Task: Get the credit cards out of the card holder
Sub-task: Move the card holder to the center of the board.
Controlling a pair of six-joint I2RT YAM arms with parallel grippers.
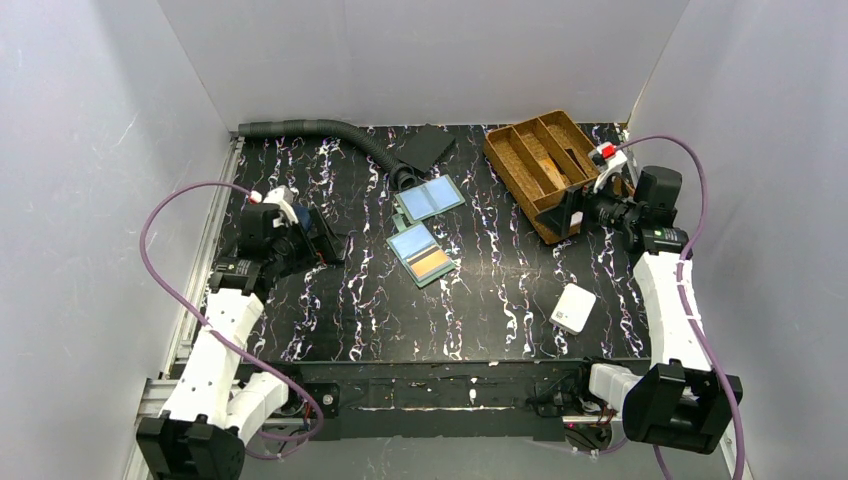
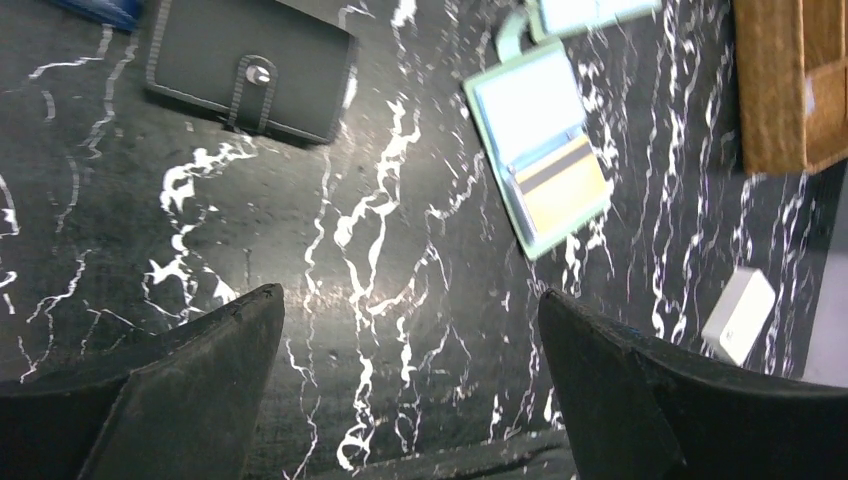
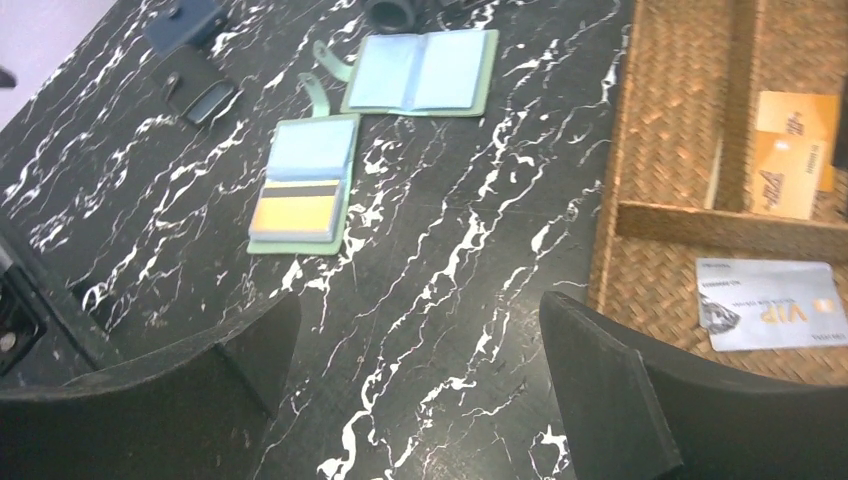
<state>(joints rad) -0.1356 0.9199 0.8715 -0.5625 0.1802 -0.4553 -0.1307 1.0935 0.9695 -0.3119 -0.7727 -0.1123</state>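
Observation:
The black wallet is next for my left gripper, which should move to the edge of the black wallet (image 2: 340,100), near the navy wallet, and close there.
The card holder (image 1: 422,254), a grey-green bifold, lies open and flat mid-table. Its far pocket is an empty pale blue sleeve (image 1: 410,242) and its near pocket shows an orange card (image 1: 433,263), with a dark strip across it. It also shows in the left wrist view (image 2: 540,160) and the right wrist view (image 3: 300,185). My left gripper (image 1: 335,250) is open and empty, left of the holder and apart from it; its jaws (image 2: 410,295) stand wide over bare table. My right gripper (image 1: 557,215) is open and empty, right of the holder by the tray; its jaws (image 3: 420,300) are wide too.
A second bifold with pale blue panels (image 1: 430,199) lies just behind the holder. A wicker tray (image 1: 512,185) at back right holds loose cards (image 3: 770,305). A white box (image 1: 573,308) sits front right. A black wallet (image 2: 250,65) and a navy wallet (image 3: 185,20) lie near my left gripper. A black hose (image 1: 320,130) runs along the back.

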